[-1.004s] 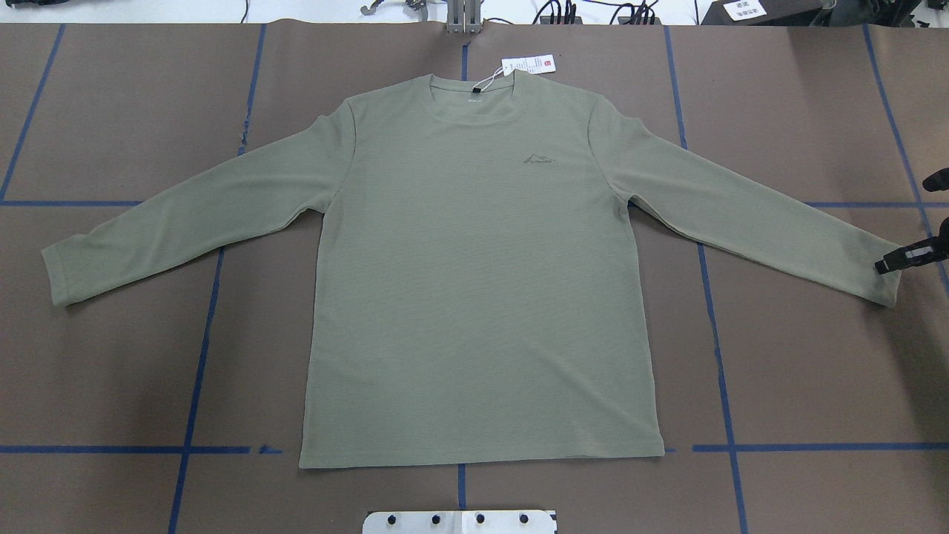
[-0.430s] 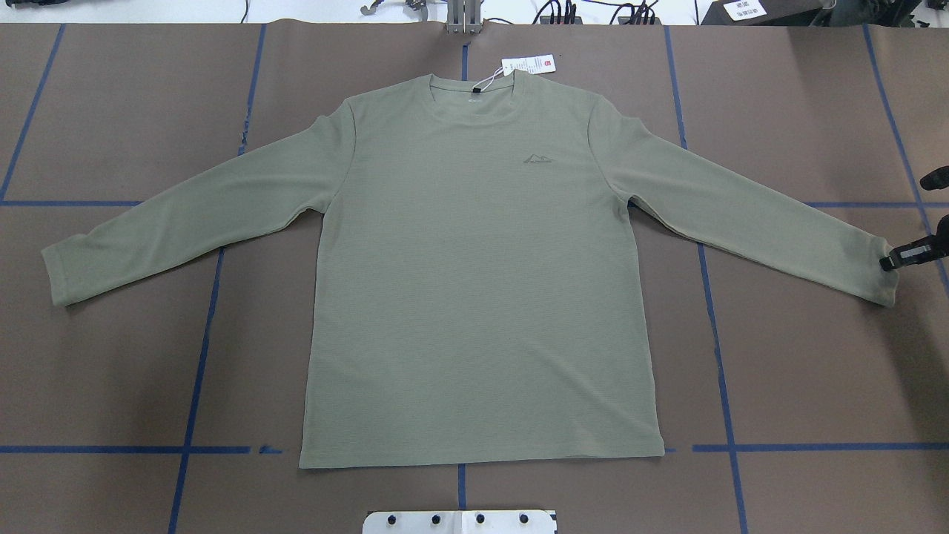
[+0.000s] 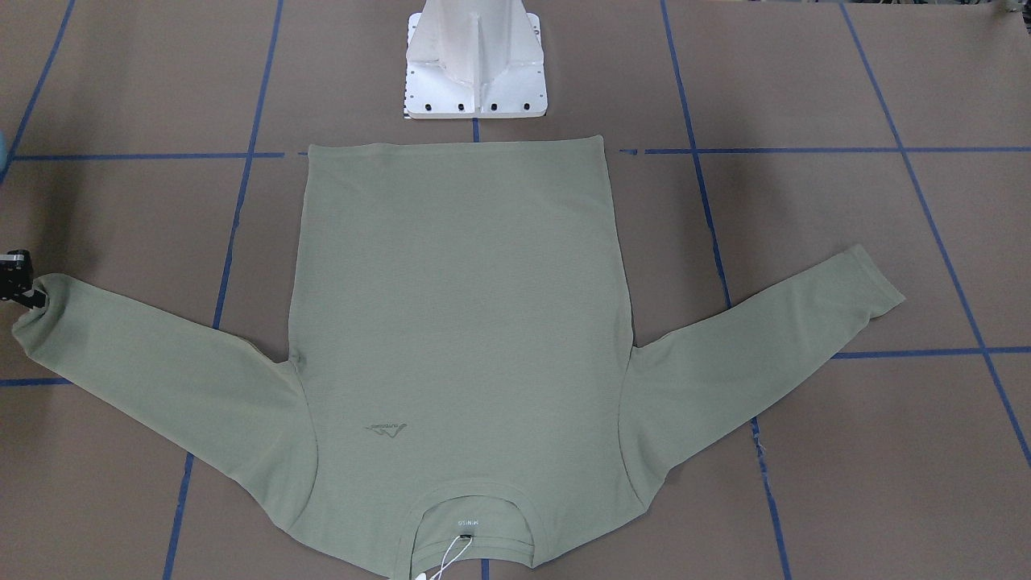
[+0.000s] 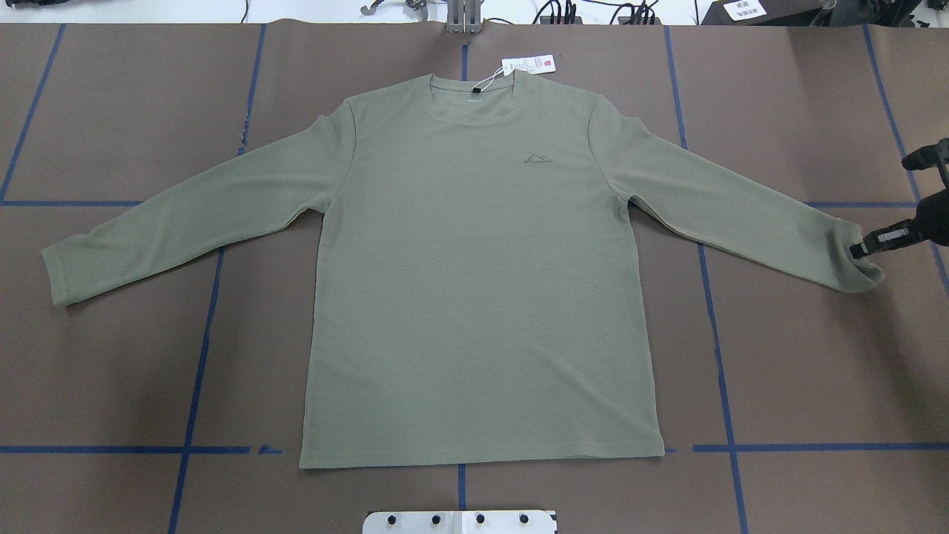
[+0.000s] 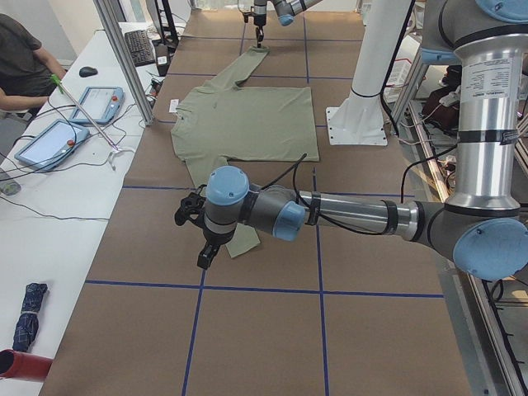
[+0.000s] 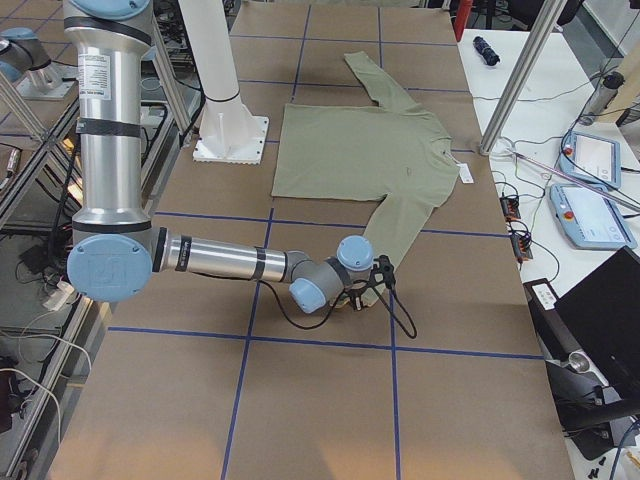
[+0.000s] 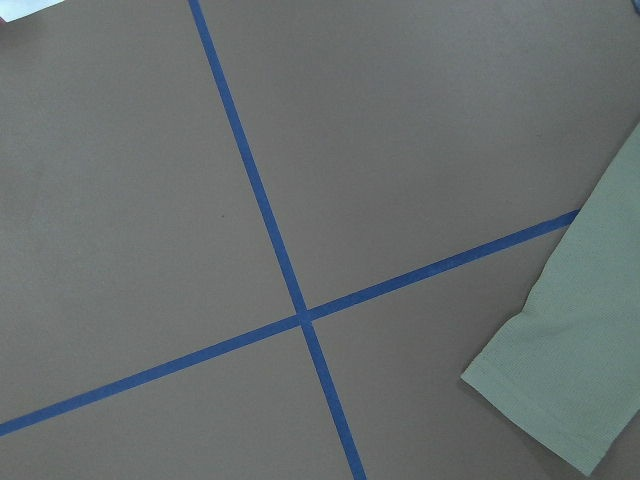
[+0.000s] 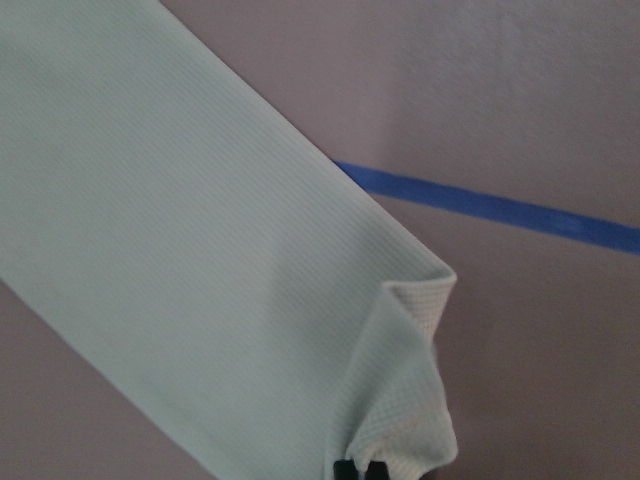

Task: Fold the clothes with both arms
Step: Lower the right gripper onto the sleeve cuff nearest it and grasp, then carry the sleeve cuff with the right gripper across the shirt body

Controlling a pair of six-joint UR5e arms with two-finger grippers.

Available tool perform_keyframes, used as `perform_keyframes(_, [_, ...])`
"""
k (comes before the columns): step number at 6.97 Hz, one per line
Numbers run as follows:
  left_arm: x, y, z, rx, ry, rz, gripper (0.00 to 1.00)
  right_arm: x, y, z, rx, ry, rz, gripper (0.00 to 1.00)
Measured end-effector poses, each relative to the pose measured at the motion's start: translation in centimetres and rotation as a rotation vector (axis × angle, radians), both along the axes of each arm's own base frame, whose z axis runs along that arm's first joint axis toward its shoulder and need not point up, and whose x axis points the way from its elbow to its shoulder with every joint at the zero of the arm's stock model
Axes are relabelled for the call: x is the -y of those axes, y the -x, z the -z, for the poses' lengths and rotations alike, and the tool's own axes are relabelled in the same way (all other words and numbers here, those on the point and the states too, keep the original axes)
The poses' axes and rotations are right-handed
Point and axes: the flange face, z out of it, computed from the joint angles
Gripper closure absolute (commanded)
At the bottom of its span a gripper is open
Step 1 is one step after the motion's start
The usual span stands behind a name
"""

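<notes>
Next, my right gripper releases the cuff of the sleeve on the body of the olive-green shirt, just inside the opposite sleeve's armpit (image 3: 581,344).
The olive-green shirt (image 4: 474,282) lies flat, face up, collar away from the robot, with its white hang tag (image 4: 528,64) beside the collar. My right gripper (image 4: 860,248) is shut on the right sleeve's cuff (image 4: 852,271), which is bunched and curled at the pinch; the right wrist view shows the folded cuff (image 8: 410,400) between the fingertips (image 8: 345,470). This gripper also shows at the front-facing view's left edge (image 3: 31,294). My left gripper (image 5: 202,254) hangs over bare table just outside the left cuff (image 7: 560,400); I cannot tell whether it is open or shut.
Brown table covering (image 4: 111,371) carries a grid of blue tape lines (image 4: 196,356). The white base pedestal (image 3: 475,72) stands at the hem side. A white bench with tablets (image 5: 49,140), cables and a seated person (image 5: 21,66) runs along the far edge.
My right gripper has moved inward along the sleeve and slightly away from the robot, dragging the cuff with it so the cuff now curls. The rest of the shirt has not moved.
</notes>
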Motion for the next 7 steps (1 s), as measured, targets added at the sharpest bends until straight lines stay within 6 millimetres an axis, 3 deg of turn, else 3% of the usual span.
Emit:
perform_keyframes(2, [0.0, 0.0, 0.0, 0.000, 0.000, 0.000, 0.00, 5.0, 2.7, 8.6, 0.106, -0.004, -0.009, 1.00])
perform_keyframes(3, [-0.1, 0.0, -0.1, 0.000, 0.001, 0.000, 0.00, 8.8, 4.6, 14.9, 0.135, 0.015, -0.025, 1.00])
perform_keyframes(5, [-0.2, 0.0, -0.3, 0.000, 0.005, 0.000, 0.00, 15.0, 9.0, 30.2, 0.158, 0.055, -0.034, 1.00])
perform_keyframes(7, [-0.2, 0.1, -0.5, 0.001, 0.011, 0.001, 0.00, 17.5, 14.9, 44.9, 0.130, 0.035, -0.035, 1.00])
